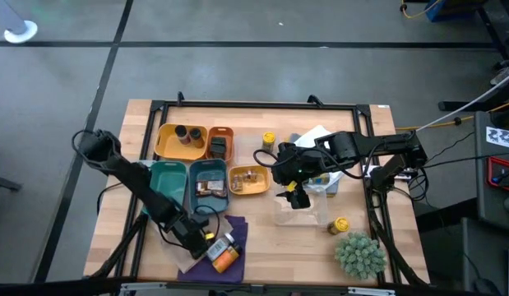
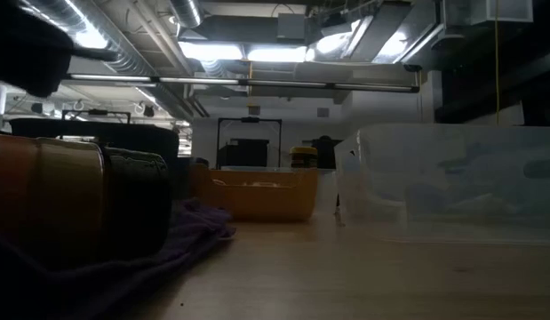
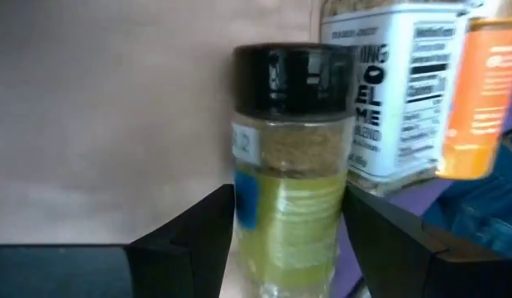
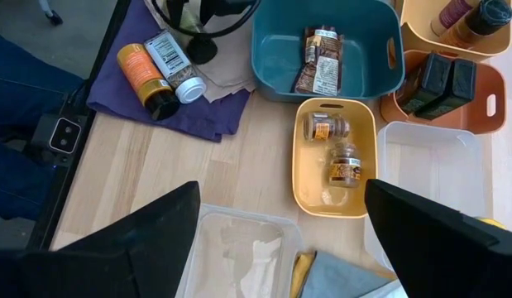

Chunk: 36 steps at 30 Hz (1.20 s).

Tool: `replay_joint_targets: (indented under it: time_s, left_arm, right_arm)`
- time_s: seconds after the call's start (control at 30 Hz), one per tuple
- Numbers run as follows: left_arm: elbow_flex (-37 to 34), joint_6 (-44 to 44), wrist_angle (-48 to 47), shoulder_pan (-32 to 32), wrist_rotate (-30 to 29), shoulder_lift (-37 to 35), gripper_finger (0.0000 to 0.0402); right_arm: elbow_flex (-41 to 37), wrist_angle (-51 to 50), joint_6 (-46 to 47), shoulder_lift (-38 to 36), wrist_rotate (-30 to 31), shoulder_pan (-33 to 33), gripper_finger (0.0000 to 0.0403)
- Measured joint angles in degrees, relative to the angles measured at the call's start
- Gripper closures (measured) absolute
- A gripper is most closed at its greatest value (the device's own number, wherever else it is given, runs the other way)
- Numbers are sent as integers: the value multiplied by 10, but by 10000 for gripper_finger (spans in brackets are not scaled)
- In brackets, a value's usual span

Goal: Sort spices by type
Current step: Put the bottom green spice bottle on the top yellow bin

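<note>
I need to next grip and lift the yellow-green labelled spice jar with my left gripper, before my right gripper takes hold of its black cap point(image 1: 215, 234) point(image 4: 203, 51), because the jar still lies between my open left fingers.
A spice jar point(image 3: 290, 190) with a black cap and a yellow-green label sits between the fingers of my left gripper point(image 3: 289, 199), which is over the purple cloth point(image 1: 229, 230) at the table's near left point(image 1: 201, 238). A white spice tin point(image 3: 396, 91) and an orange spice jar point(image 3: 479, 91) lie on their sides on that cloth just beyond it. My right gripper point(image 1: 297, 197) hangs open high above the table's middle point(image 4: 280, 190) with nothing between its fingers. My left gripper has the jar's labelled body point(image 3: 239, 207), below the black cap point(image 3: 293, 79), between its two open fingers, one on each side, not yet gripped. The fingers slant down from the table's left and run along the jar, cap end farthest from the wrist. The jar's lower end is out of frame.
Trays stand beyond the cloth: a yellow one point(image 1: 164, 141) with dark jars, an orange one point(image 1: 228, 131), two teal ones point(image 1: 155, 177) point(image 1: 209, 166), a small yellow one point(image 1: 262, 185) with jars. Clear boxes point(image 1: 307, 215), yellow-capped jars point(image 1: 269, 140) point(image 1: 341, 224) and a spiky plant point(image 1: 359, 253) stand to the right.
</note>
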Motion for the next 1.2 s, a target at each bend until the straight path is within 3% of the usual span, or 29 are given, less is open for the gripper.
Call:
replay_joint_targets:
  time_s: [0.57,0.77,0.93,1.2]
  left_arm:
    - [2,87,53,0,1,58,193]
    - [1,87,52,1,1,58,243]
    - [-1,87,50,2,0,41,286]
    - [-3,78,38,15,-2,-39,286]
  right_arm:
    - [0,0,0,0,0,0,61]
    - [-1,-15,-1,-6,0,0,61]
    - [-1,-28,-5,-40,22,0,61]
    - [0,-32,-17,-90,80,-1,61]
